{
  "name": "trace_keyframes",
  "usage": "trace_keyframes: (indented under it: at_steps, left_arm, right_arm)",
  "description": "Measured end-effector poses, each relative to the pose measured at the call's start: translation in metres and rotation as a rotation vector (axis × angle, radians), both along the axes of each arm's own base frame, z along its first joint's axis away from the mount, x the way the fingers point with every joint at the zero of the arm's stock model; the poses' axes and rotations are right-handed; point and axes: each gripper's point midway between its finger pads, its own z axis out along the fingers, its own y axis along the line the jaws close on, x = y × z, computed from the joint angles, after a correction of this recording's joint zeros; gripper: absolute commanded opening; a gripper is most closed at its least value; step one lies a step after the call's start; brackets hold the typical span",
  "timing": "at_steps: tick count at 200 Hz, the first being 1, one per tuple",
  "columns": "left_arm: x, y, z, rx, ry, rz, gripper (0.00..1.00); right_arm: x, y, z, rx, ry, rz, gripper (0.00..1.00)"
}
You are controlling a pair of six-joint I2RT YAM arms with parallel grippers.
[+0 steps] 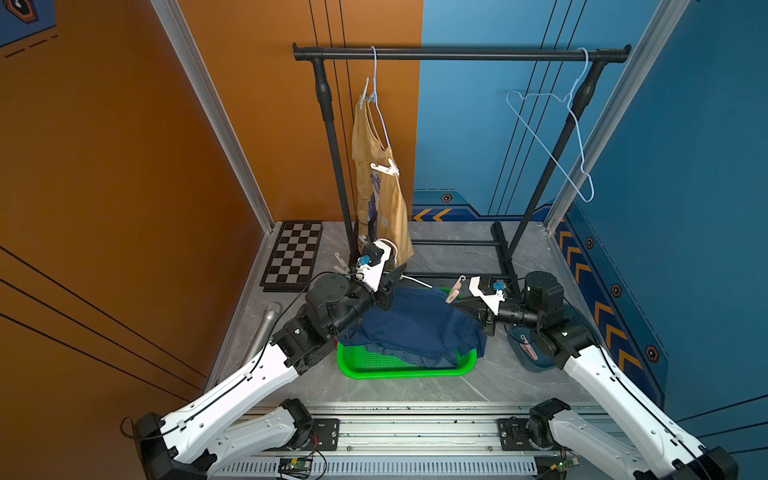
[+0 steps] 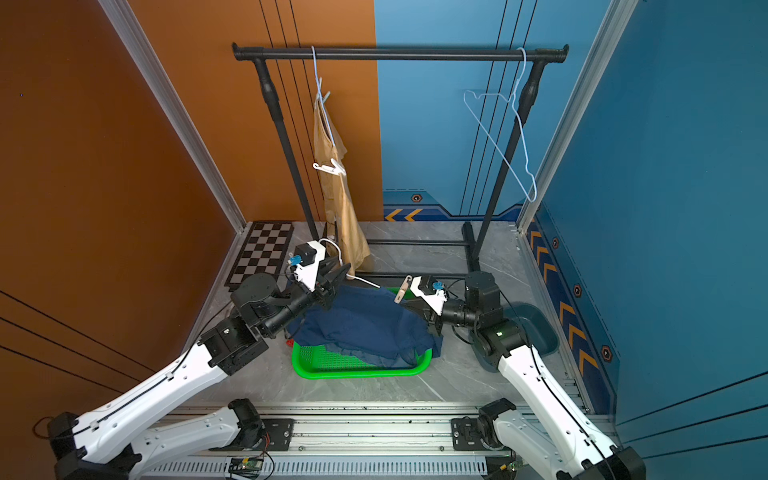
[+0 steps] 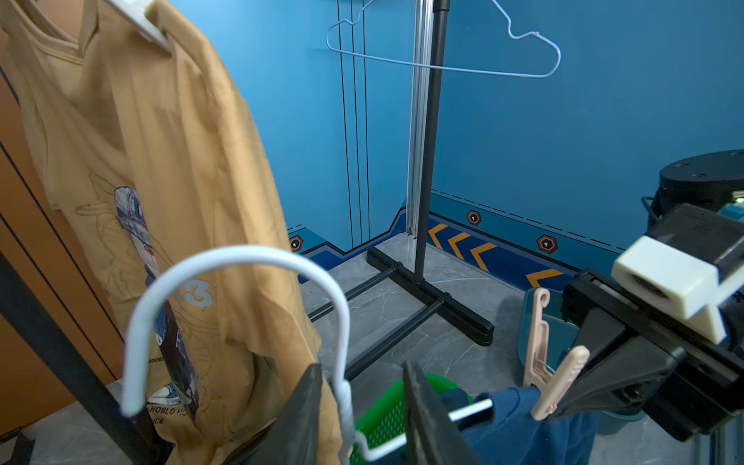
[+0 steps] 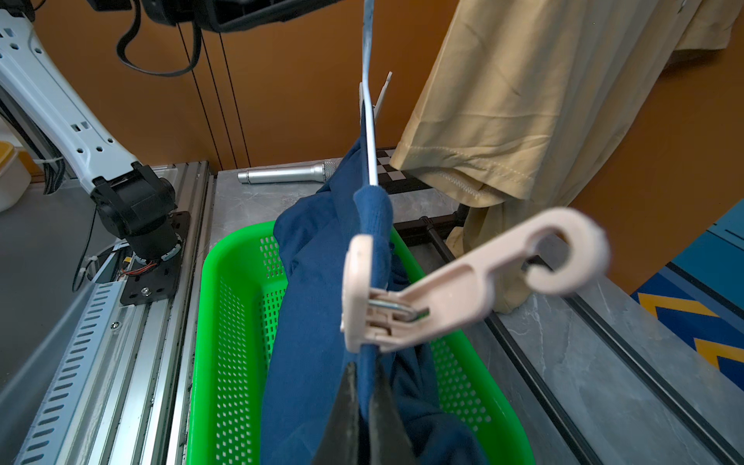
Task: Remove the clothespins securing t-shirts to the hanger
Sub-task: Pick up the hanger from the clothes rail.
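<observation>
I have my right gripper on the navy t-shirt's shoulder beside the pink clothespin, so next I open it, back away and take the pink clothespin itself [image 1: 456, 289].
A navy t-shirt [image 1: 415, 328] [image 2: 365, 324] drapes over a green basket [image 1: 399, 368], still on a white hanger [image 3: 241, 257]. A pink clothespin [image 4: 463, 290] [image 1: 454, 291] clamps its shoulder to the hanger. My right gripper [image 4: 365, 366] [image 1: 455, 305] is shut on the cloth-covered hanger arm just below that pin. My left gripper [image 3: 361, 368] [image 1: 397, 274] stands open around the hanger's twisted neck. On the rail, a mustard t-shirt [image 1: 382, 199] [image 3: 161, 161] hangs with a white clothespin [image 1: 384, 168] at one shoulder and a pale clothespin [image 1: 365, 93] near the hook.
An empty wire hanger [image 1: 552, 153] hangs at the right end of the black rail [image 1: 457, 53]. A teal bin [image 2: 536, 328] under the right arm holds a pin. A checkerboard [image 1: 293, 255] and a silver cylinder [image 1: 266, 328] lie at the left, and a pin there is clipped to the navy t-shirt's other shoulder.
</observation>
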Motion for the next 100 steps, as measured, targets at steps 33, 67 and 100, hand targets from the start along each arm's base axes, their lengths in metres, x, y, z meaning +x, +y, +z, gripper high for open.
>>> trace_keyframes:
  at_steps: [33,67,100]
  left_arm:
    - [0.0017,-0.0041,-0.0003,-0.002,0.001,-0.01,0.25]
    - [0.004,-0.0034,-0.0014,-0.005,0.006,-0.005,0.12]
    - [0.0044,-0.0031,-0.001,-0.006,0.005,-0.006,0.0]
  right_arm:
    - [-0.0003,-0.0002,-0.001,-0.003,0.002,0.001,0.0]
    - [-0.0005,-0.0006,-0.0029,-0.008,0.011,-0.002,0.0]
    - [-0.0007,-0.001,-0.0046,-0.016,0.007,-0.002,0.0]
